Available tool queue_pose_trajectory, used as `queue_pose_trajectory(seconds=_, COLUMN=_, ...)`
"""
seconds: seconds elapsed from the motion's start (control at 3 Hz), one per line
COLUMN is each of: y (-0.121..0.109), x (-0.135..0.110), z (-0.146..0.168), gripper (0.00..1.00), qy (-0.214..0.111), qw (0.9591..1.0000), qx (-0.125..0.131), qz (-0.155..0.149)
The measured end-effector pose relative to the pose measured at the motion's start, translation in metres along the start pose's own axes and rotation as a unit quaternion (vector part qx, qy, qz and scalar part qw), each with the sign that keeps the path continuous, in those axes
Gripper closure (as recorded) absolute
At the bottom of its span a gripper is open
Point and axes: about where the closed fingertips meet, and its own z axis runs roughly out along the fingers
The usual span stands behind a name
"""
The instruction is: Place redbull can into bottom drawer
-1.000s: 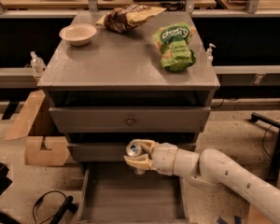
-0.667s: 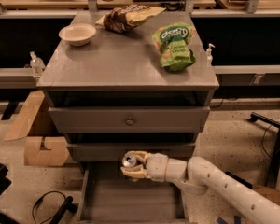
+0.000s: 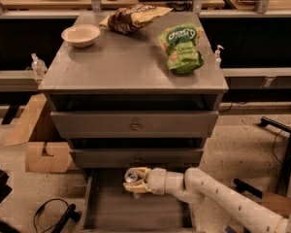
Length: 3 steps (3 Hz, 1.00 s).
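Observation:
The robot's gripper will put the redbull can down inside the bottom drawer, toward the side (image 3: 116, 195) nearest the cardboard boxes.
The redbull can (image 3: 131, 175) shows its shiny silver top just below the middle drawer front. My gripper (image 3: 135, 181) is shut on the can and holds it upright over the back of the bottom drawer (image 3: 136, 208), which is pulled open as a shallow grey tray. My white arm (image 3: 218, 193) reaches in from the lower right. Whether the can's base touches the drawer floor is hidden by the fingers.
Two upper drawers (image 3: 135, 124) with round knobs are closed. On the cabinet top are a white bowl (image 3: 80, 34), a brown snack bag (image 3: 131, 17) and a green chip bag (image 3: 182, 48). Cardboard boxes (image 3: 43, 154) stand at the left, black chair legs (image 3: 286, 149) at the right.
My gripper has carried the can down and to the left, from in front of the middle drawer to over the back of the open bottom drawer.

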Motion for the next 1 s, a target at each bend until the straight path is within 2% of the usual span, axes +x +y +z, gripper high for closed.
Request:
queue_pose_trajectory(seconds=0.33, y=-0.001, x=0.005, z=0.001, gripper=1.00, qy=0.004, qw=1.0000, qx=-0.001, qz=0.005)
queue_pose_trajectory(seconds=0.67, y=-0.001, x=0.024, z=0.017, gripper=1.00, qy=-0.010, qw=0.9998, qx=-0.008, qz=0.014)
queue_pose_trajectory(seconds=1.0, y=-0.001, x=0.072, z=0.054, gripper=1.00, qy=-0.037, qw=0.9986, qx=-0.037, qz=0.012)
